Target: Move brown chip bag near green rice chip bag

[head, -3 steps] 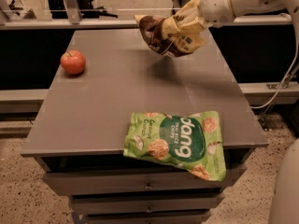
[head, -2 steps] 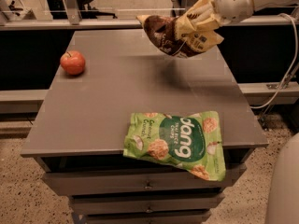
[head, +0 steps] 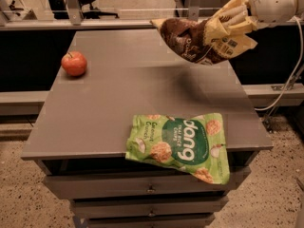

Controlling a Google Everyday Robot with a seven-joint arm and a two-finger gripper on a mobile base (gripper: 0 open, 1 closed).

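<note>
Next, my gripper puts the brown chip bag down on the grey table [head: 201, 90] behind the green rice chip bag.
The brown chip bag [head: 190, 42], dark brown with cream edges, hangs in the air above the right rear of the grey table [head: 118, 103]. My gripper [head: 232, 20] comes in from the upper right and is shut on the bag's right end. The green rice chip bag [head: 183, 144] with white "dang" lettering lies flat at the table's front right, its lower corner hanging over the front edge. The brown bag is well above and behind the green one, not touching it.
A red apple [head: 74, 63] sits at the table's left rear. Drawers [head: 152, 189] are under the tabletop. A cable [head: 289, 80] hangs at the right. A rail and frame run behind the table.
My gripper has lifted the brown chip bag a little and carried it to the right. The green bag and the apple have not moved.
</note>
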